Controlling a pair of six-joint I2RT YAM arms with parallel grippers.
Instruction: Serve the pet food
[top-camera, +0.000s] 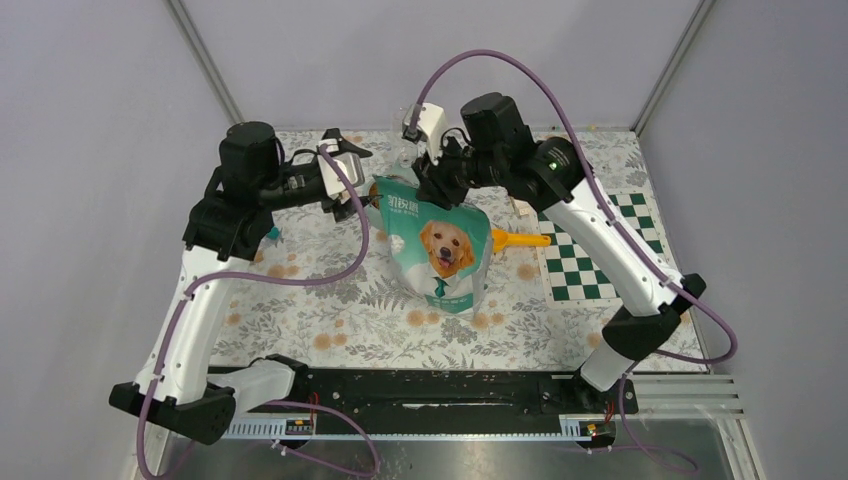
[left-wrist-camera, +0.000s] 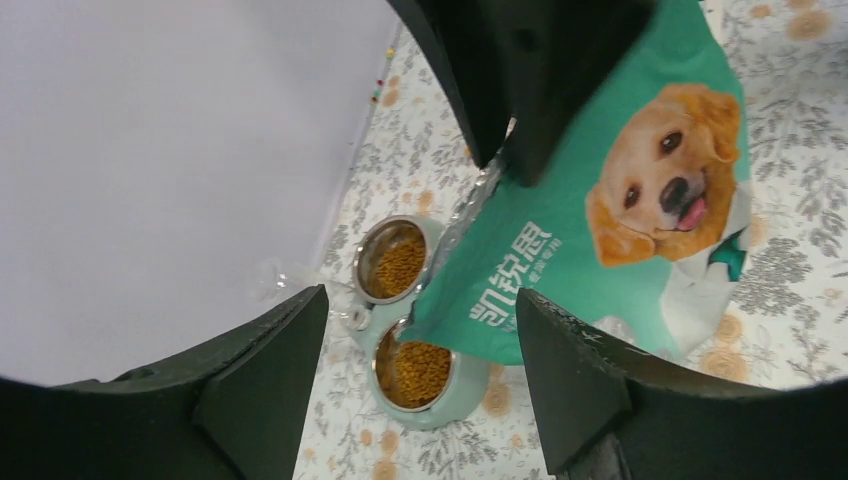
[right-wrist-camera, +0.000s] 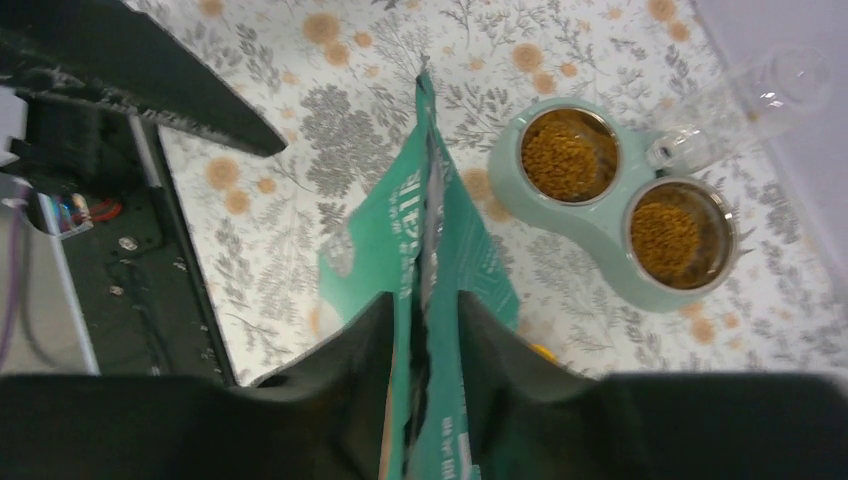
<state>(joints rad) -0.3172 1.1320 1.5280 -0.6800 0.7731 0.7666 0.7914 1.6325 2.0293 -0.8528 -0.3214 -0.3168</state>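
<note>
I will set the dog bag square with my right gripper and take a new pinch of its top edge (top-camera: 403, 186), because it slants with its top corner over a bowl.
The pet food is brown kibble in the two steel bowls of a pale green double feeder (right-wrist-camera: 600, 215), one heap (right-wrist-camera: 570, 155) beside the other (right-wrist-camera: 678, 235). Both heaps also show in the left wrist view (left-wrist-camera: 398, 262) (left-wrist-camera: 418, 372). My right gripper (right-wrist-camera: 425, 300) is shut on the top edge of the teal-and-white dog bag (top-camera: 440, 245) and holds it upright just in front of the feeder. My left gripper (left-wrist-camera: 420, 300) is open and empty, above the feeder and beside the bag's upper left corner (top-camera: 350, 185).
An orange scoop (top-camera: 515, 238) lies behind the bag's right side. A clear plastic container (right-wrist-camera: 740, 100) stands by the feeder near the back wall. A green checkered mat (top-camera: 590, 250) lies at the right. The floral cloth (top-camera: 300, 310) covers the table.
</note>
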